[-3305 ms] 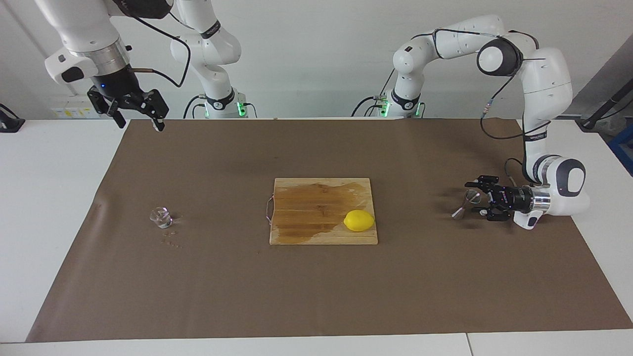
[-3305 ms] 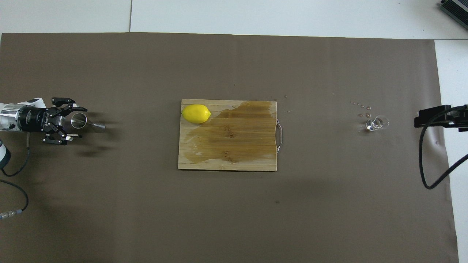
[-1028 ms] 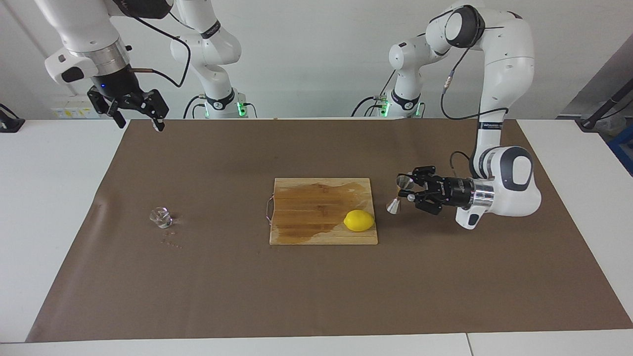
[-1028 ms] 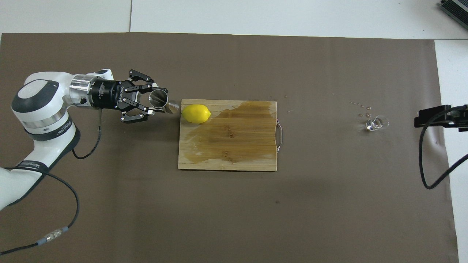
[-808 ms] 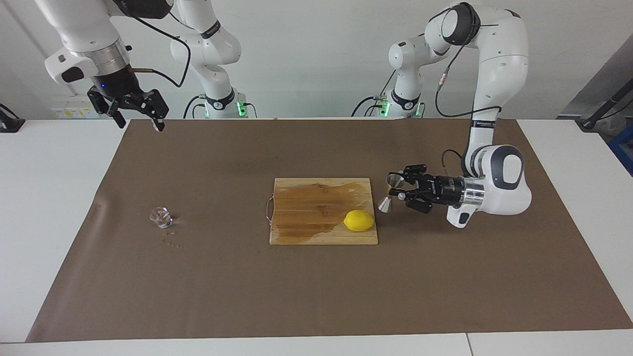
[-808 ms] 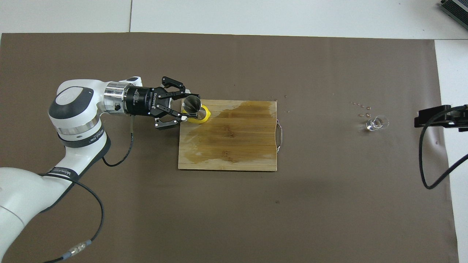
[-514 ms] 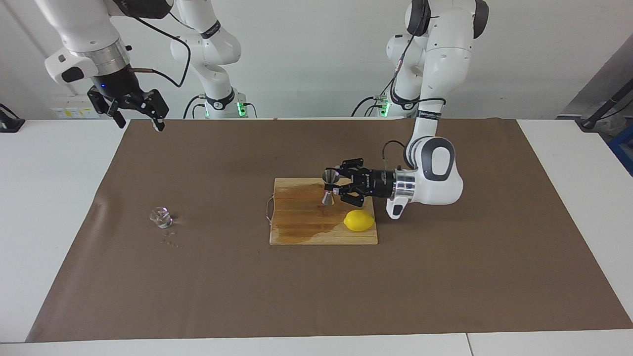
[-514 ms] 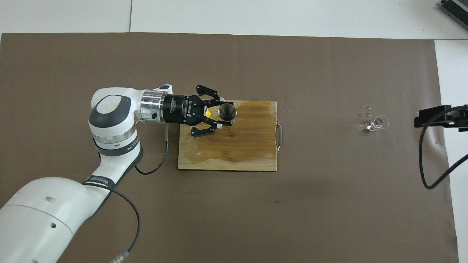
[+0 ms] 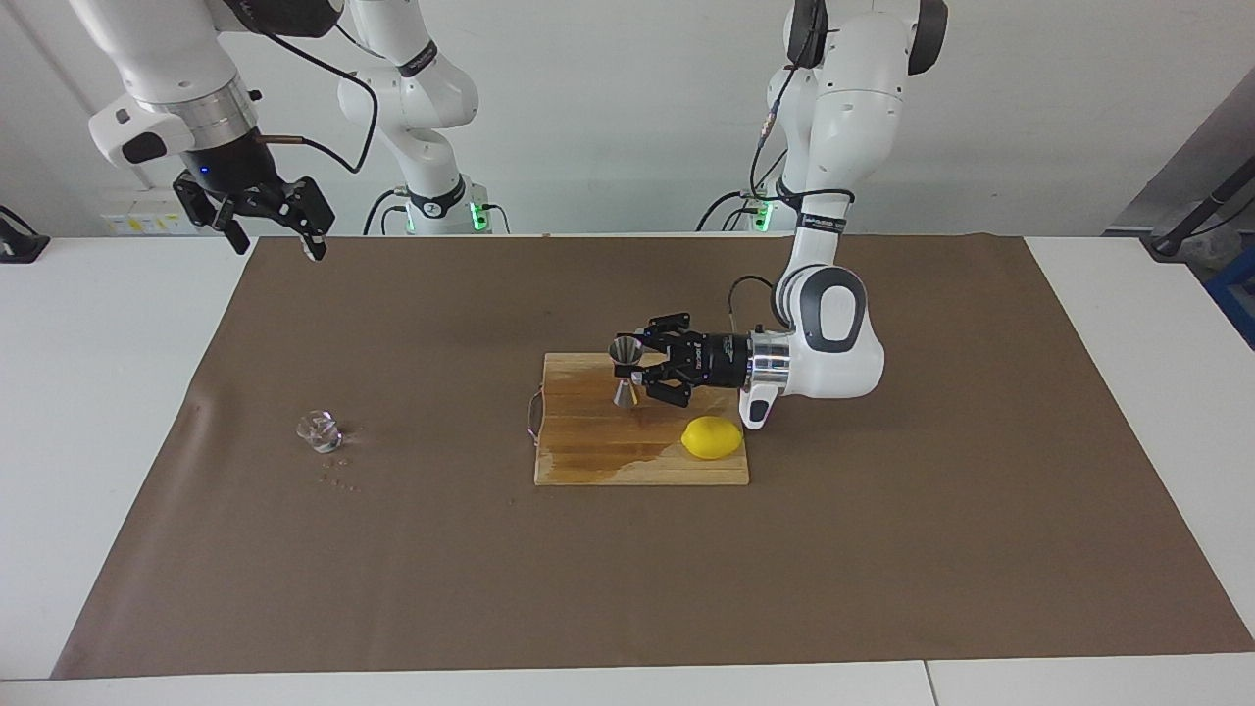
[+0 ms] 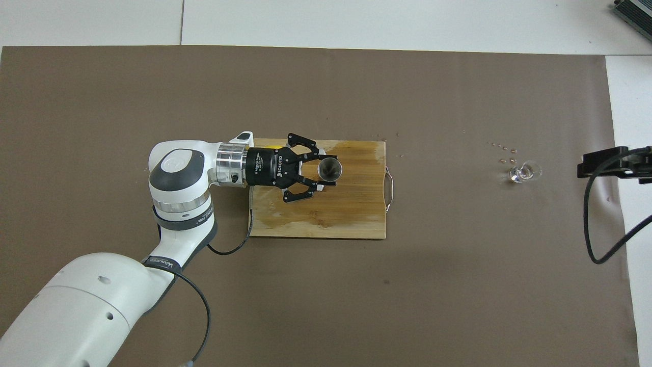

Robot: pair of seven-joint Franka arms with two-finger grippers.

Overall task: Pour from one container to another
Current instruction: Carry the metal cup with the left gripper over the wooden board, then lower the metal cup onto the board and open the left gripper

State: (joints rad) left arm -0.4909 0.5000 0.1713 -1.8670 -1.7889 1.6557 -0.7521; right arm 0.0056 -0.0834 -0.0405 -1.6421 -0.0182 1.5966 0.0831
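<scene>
I will set the steel jigger on the dark wet stain of the wooden cutting board (image 10: 322,181) with my left gripper.
The small steel jigger (image 9: 623,349) (image 10: 330,168) hangs about upright just above the wooden cutting board (image 9: 588,453) (image 10: 326,219). My left gripper (image 9: 634,371) (image 10: 326,172) reaches in level from the left arm's end and is shut on the jigger's narrow waist. The clear glass tumbler (image 9: 319,430) (image 10: 523,171) stands alone on the brown mat toward the right arm's end. My right gripper (image 9: 276,231) waits open, high over the mat's side edge beyond the tumbler.
A yellow lemon (image 9: 712,437) lies on the board's corner below the left wrist, which hides it from overhead. The board carries a dark wet stain. Small water drops (image 9: 338,480) (image 10: 504,148) are scattered on the mat beside the tumbler.
The left arm has carried the jigger past the lemon to over the board's middle, toward the right arm's end, and the jigger has turned more upright. The right arm has not moved.
</scene>
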